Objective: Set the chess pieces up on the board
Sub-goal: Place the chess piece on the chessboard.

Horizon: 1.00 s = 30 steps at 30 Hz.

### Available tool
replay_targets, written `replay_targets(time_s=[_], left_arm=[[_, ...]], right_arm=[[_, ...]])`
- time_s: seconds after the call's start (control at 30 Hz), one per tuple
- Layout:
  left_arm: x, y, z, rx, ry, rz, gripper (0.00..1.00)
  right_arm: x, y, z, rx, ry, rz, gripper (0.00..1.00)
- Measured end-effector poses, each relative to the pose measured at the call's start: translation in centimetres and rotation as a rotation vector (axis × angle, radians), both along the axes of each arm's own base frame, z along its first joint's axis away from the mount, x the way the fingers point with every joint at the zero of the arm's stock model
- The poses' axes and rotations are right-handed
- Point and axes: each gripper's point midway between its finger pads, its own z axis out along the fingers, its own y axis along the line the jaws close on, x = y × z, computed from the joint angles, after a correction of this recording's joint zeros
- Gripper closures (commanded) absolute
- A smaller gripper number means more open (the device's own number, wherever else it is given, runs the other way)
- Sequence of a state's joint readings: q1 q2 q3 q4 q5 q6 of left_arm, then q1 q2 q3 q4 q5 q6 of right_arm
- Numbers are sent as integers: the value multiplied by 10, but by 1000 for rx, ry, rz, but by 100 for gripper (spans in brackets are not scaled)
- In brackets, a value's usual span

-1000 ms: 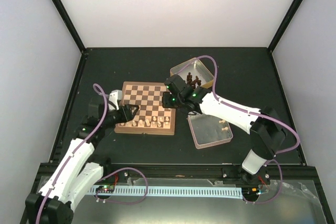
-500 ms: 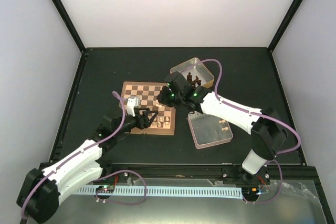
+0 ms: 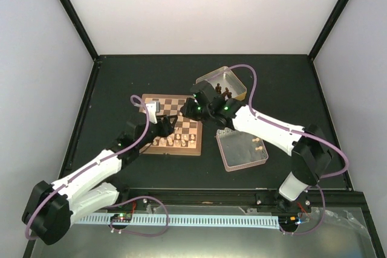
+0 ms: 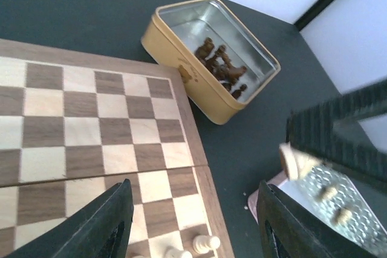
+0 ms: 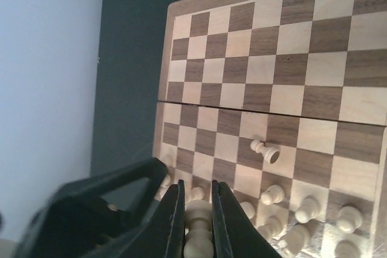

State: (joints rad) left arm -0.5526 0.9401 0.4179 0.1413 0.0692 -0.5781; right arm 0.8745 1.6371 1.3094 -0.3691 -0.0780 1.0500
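Next, I let go of the pale pawn with my right gripper on the dark square [image 3: 148, 136] [image 5: 185, 158] next to the end pawn, on the side of my left gripper.
The board [image 3: 171, 115] lies left of centre, with pale chess pieces [image 3: 172, 142] lined along its near edge. My right gripper [image 5: 197, 185] hovers over the board's right side, shut on one pale chess piece [image 5: 198, 235]. One pale pawn [image 5: 266, 151] lies tipped over a row ahead of the standing ones [image 5: 309, 208]. My left gripper [image 4: 195, 188] hangs open and empty over the middle of the board. In the left wrist view the right gripper's held piece [image 4: 295, 161] shows at the right.
A yellow tin [image 3: 223, 84] with dark brown pieces [image 4: 219, 64] stands just beyond the board's far right corner. A shallow metal lid [image 3: 242, 149] holding a few pale pieces [image 3: 258, 144] lies right of the board. The two grippers are close together.
My left arm has swung slightly right, from the board's left part to near its middle. The right gripper has shifted slightly left over the board, still holding its piece.
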Motion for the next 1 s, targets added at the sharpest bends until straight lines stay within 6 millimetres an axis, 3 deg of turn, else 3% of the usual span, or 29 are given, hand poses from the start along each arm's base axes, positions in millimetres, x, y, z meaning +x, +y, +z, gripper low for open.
replay_targets(time_s=[0.17, 0.33, 0.5, 0.83, 1.0], left_arm=[[9, 11, 3, 62, 61, 80, 47], [8, 27, -9, 110, 139, 142, 48], [7, 53, -15, 134, 203, 221, 49], [3, 100, 24, 95, 174, 359, 46], [-3, 115, 42, 87, 155, 407, 46]], right_arm=[[5, 2, -16, -102, -53, 67, 95], [13, 5, -49, -273, -104, 146, 93], [5, 15, -78, -411, -136, 259, 93], [-24, 72, -96, -506, -229, 477, 92], [-22, 89, -105, -526, -253, 522, 91]])
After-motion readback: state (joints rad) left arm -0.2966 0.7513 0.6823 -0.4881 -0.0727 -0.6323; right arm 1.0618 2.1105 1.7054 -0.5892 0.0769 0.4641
